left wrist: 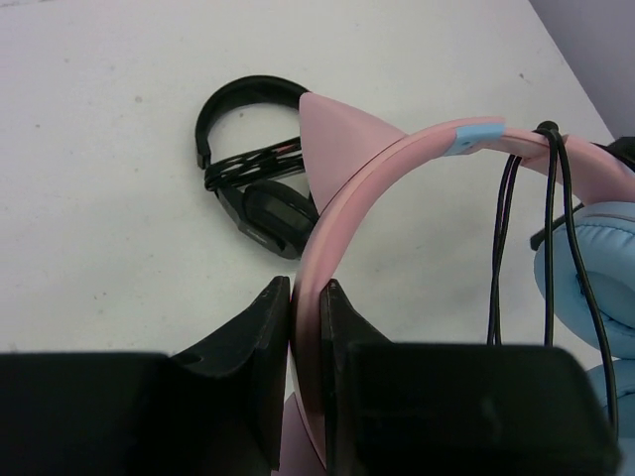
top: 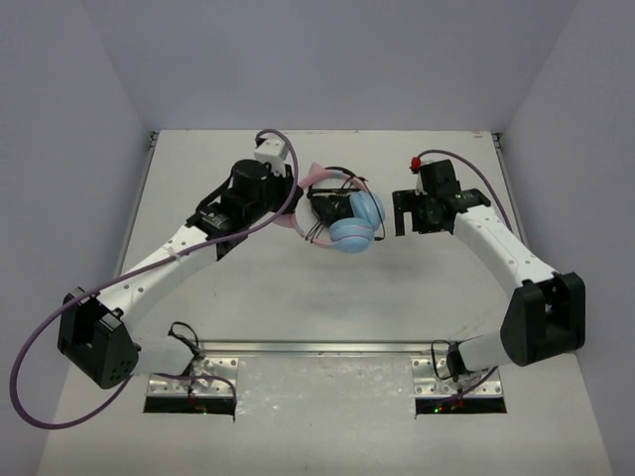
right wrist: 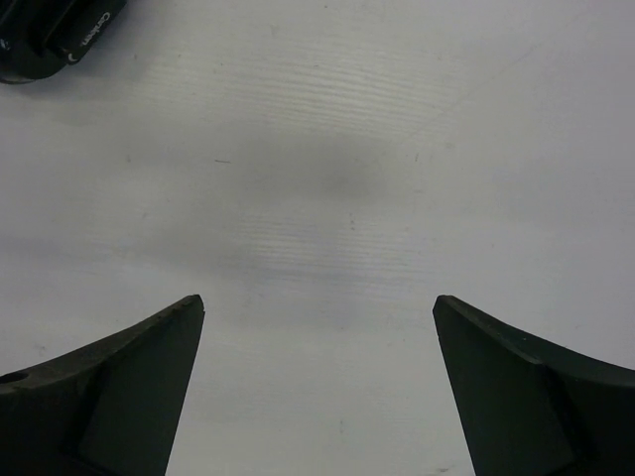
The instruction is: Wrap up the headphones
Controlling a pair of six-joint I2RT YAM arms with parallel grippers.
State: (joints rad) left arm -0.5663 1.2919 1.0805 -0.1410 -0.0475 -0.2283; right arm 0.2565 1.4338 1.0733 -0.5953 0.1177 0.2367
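Observation:
Next, my left gripper puts the pink headphones down on the white table [top: 265, 204] below it, beside the all-black headphones.
The headphones [top: 357, 220] are held up over the table's middle back, with light blue earcups, a pink headband with ears, and a thin dark cable looped over the band. In the left wrist view the pink headband [left wrist: 397, 159] runs between my fingers, the cable [left wrist: 506, 228] hangs across it, and a blue earcup [left wrist: 595, 268] is at the right. My left gripper [left wrist: 305, 288] is shut on the headband; it also shows in the top view [top: 295, 210], at the headphones' left side. My right gripper [top: 402, 213] is open and empty just right of the earcups, over bare table [right wrist: 317, 307].
All-black headphones [left wrist: 258, 198] lie on the table just beyond the pink headband, also seen in the top view [top: 325, 210]. A black object with white lettering [right wrist: 50, 40] sits at the top left of the right wrist view. Walls enclose the white table [top: 327, 288].

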